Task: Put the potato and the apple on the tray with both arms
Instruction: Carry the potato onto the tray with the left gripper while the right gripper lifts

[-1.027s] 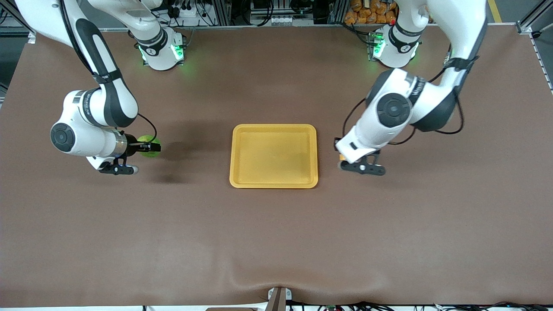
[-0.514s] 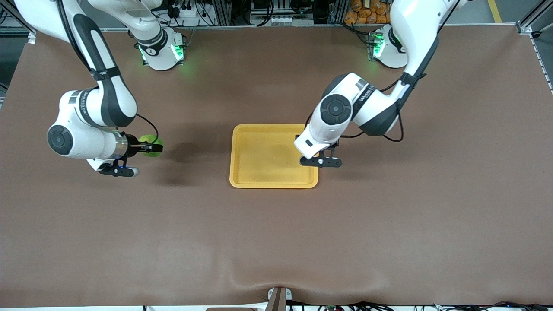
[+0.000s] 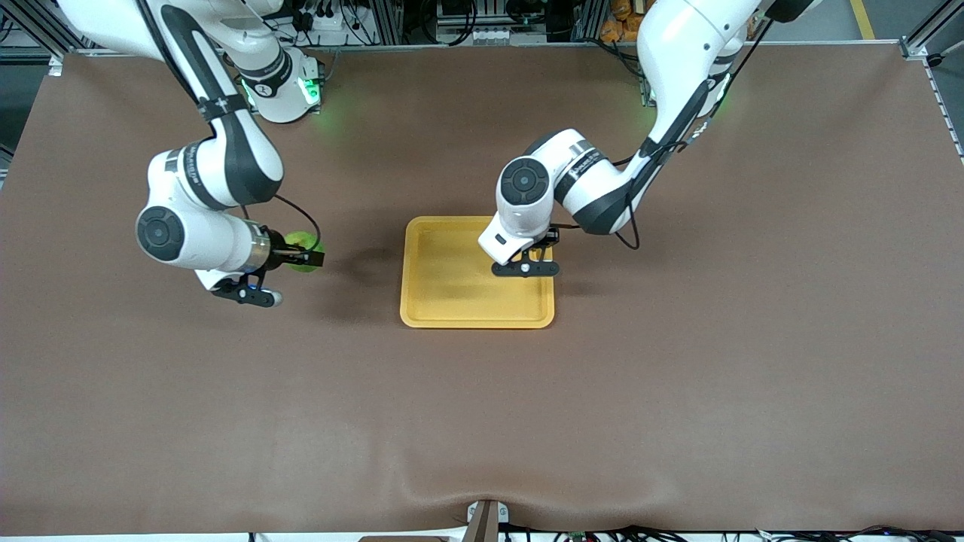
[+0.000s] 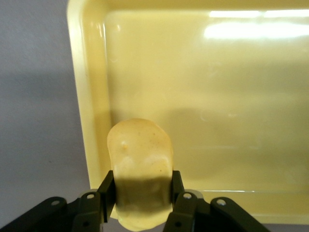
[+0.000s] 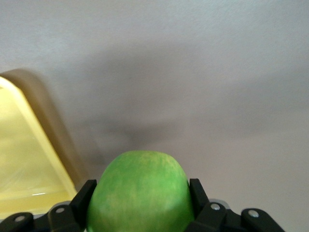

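Note:
Next, I let go of the potato with my left gripper on the yellow tray's bottom, alongside the rim (image 3: 538,259) (image 4: 129,159) nearest the left arm. The potato is still held above the tray floor.
The yellow tray (image 3: 452,282) lies mid-table. My left gripper (image 3: 529,260) hangs over the tray's corner toward the left arm's end, shut on the potato (image 4: 140,157). The potato is an oblong yellow-orange lump that sticks out past the fingers (image 4: 107,186) above the tray floor (image 4: 217,121). The front view hides it under the wrist. My right gripper (image 3: 305,257) is in the air over bare table between the tray and the right arm's end. It is shut on the round green apple (image 3: 300,242), which fills the space between the jaws (image 5: 140,193). The tray's rim (image 5: 46,125) shows beside the apple.
Brown table cloth (image 3: 482,414) spreads on all sides of the tray. Both arm bases with green lights (image 3: 282,90) stand at the table edge farthest from the front camera, with cables and racks past them.
My left arm has swung with the potato from beside the tray to over its corner. My right arm has carried the apple a short way toward the tray.

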Controlling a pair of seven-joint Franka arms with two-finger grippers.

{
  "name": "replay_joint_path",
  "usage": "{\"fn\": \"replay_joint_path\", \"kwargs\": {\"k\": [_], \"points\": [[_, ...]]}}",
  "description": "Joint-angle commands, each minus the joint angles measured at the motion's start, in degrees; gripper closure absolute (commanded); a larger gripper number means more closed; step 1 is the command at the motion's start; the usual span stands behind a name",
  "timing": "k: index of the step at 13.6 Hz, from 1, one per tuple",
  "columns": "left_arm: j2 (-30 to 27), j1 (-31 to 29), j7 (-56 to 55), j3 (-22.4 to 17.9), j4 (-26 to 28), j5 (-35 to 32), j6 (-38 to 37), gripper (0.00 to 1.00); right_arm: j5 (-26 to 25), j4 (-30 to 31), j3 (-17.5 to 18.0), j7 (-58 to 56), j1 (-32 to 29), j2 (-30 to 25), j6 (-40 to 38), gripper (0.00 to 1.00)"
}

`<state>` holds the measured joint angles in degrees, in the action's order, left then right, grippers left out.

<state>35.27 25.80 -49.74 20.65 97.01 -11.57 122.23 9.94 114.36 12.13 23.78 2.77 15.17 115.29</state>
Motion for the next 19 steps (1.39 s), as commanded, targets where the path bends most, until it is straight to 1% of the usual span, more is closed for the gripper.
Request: {"fn": "replay_joint_path", "kwargs": {"k": [1, 6, 9, 10, 11, 12, 15, 17, 19], "points": [[1.11, 1.00, -1.33, -0.52, -0.33, -1.35, 0.20, 1.00, 0.78, -1.06, 1.93, 4.51, 0.04, -0.32, -1.03, 1.00], [3.14, 1.36, -3.78, -0.61, -0.68, -5.83, 0.29, 1.00, 0.78, -2.20, 5.88, 12.06, 0.22, 0.12, -0.68, 1.00], [3.75, 1.36, -3.87, -0.52, -0.85, -7.41, 0.29, 1.00, 0.78, -3.43, 6.50, 15.67, 1.71, 1.61, -0.15, 1.00], [3.84, 1.45, -3.96, -0.61, -0.94, -7.50, 0.29, 0.85, 0.78, -3.70, 6.50, 16.90, 2.41, 2.31, 0.55, 1.00], [3.84, 1.45, -4.48, -0.61, -0.94, -8.29, 0.29, 0.34, 0.78, -3.70, 6.50, 17.95, 3.11, 3.02, 1.77, 1.00], [3.76, 1.45, -5.71, -0.61, -1.12, -9.34, 0.29, 0.00, 0.78, -3.79, 6.50, 19.10, 3.82, 3.54, 2.83, 1.00], [3.14, 1.27, -6.77, -0.44, -2.08, -9.79, 0.20, 0.00, 0.69, -4.05, 6.50, 22.79, 6.10, 4.78, 5.73, 1.00], [0.69, 0.31, -6.51, -0.52, -2.17, -9.88, -0.33, 0.00, 0.52, -5.54, 6.50, 25.86, 8.12, 6.62, 6.96, 1.00], [-2.91, -1.62, -5.81, -0.52, -2.17, -9.88, -1.12, 0.00, 0.08, -8.26, 6.42, 29.37, 9.53, 9.07, 7.14, 1.00]]}}
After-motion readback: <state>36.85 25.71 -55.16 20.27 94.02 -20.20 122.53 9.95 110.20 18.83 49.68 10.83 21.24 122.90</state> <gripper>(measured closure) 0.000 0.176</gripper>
